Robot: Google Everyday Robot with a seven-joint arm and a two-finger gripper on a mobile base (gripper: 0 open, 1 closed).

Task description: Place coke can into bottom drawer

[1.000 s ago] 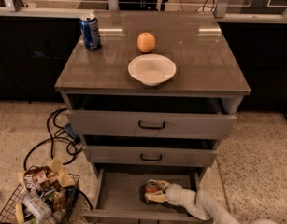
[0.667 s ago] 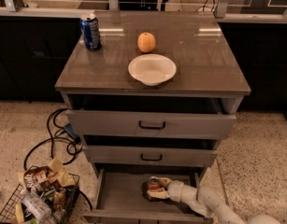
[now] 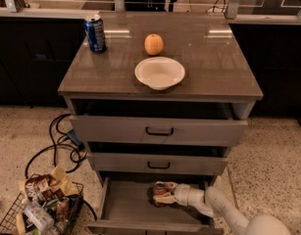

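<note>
My gripper will let go of the coke can around the middle of the open bottom drawer's inside (image 3: 159, 208).
The bottom drawer (image 3: 125, 207) of the grey cabinet is pulled open, a shallow grey tray. The coke can (image 3: 159, 191), red with a silver top, stands upright inside it near the back. My gripper (image 3: 162, 195) reaches into the drawer from the lower right on a white arm, and its fingers are around the can. The can's base looks close to or on the drawer floor; I cannot tell which.
On the cabinet top stand a blue soda can (image 3: 95, 33), an orange (image 3: 153, 44) and a white bowl (image 3: 159, 72). The two upper drawers (image 3: 159, 130) with black handles are closed. A wire basket of snack bags (image 3: 42, 207) and black cables (image 3: 59, 143) lie on the floor at left.
The gripper with the coke can has shifted slightly left and deeper into the bottom drawer. More of the white arm shows at the lower right.
</note>
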